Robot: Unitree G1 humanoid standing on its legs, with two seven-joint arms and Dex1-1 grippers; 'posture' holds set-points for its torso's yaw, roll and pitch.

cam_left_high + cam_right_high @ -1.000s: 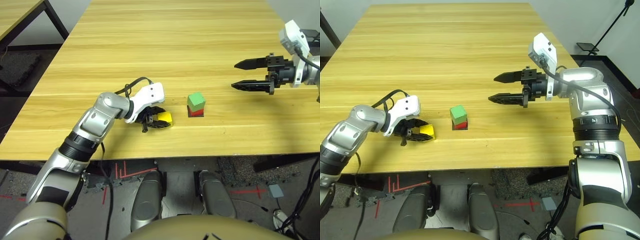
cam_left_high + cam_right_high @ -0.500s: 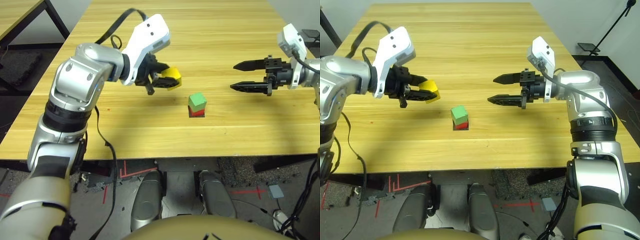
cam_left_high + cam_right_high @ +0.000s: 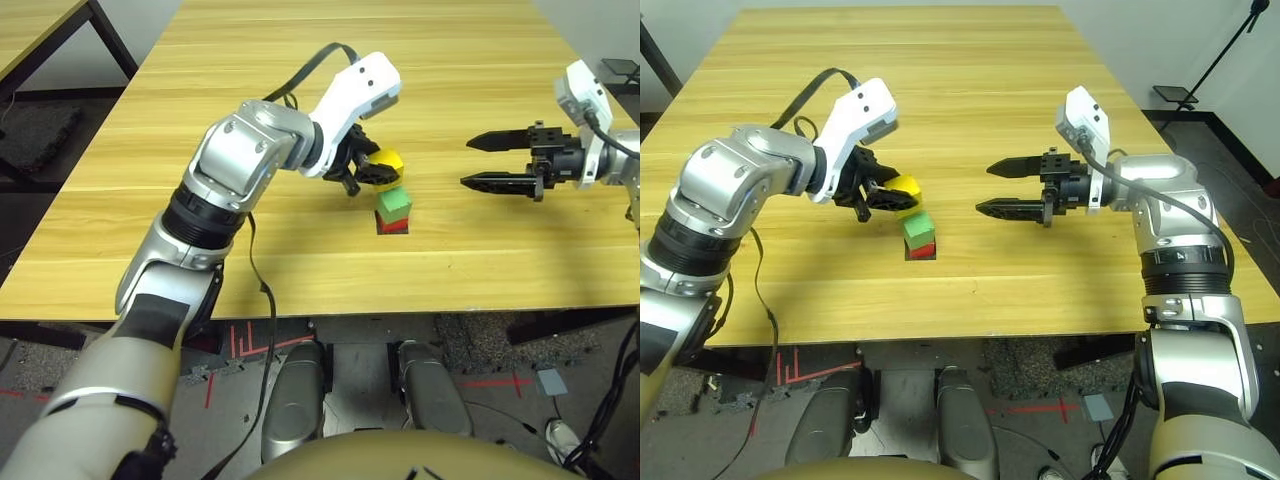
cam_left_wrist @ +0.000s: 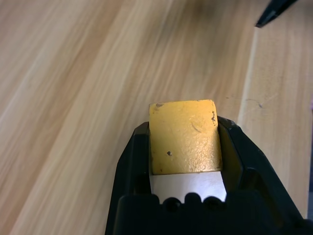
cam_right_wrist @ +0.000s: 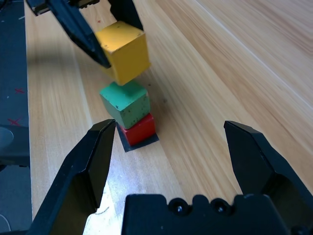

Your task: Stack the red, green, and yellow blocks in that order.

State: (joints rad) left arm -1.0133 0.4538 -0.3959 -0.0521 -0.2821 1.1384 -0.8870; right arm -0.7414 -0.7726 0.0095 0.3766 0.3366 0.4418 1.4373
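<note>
I should release the yellow block from my left gripper squarely on top of the green block [image 3: 401,186], above the black patch.
The green block [image 3: 394,203] sits on the red block [image 3: 392,225], which rests on a flat black patch near the table's front middle. My left gripper [image 3: 378,171] is shut on the yellow block [image 3: 386,164] and holds it in the air just above and slightly left of the green block [image 5: 125,103]; the yellow block [image 5: 122,51] hangs tilted, not touching it. In the left wrist view the yellow block [image 4: 184,136] fills the space between the fingers. My right gripper [image 3: 482,162] hovers open to the right of the stack, fingers pointing at it.
The wooden table [image 3: 300,90] stretches far behind the stack. Its front edge runs just below the stack. A second table [image 3: 30,30] stands off to the far left, with dark floor between.
My left gripper lifted the yellow block off the table, carried it up and to the right, and now holds it right over the green block. The right gripper barely moved.
</note>
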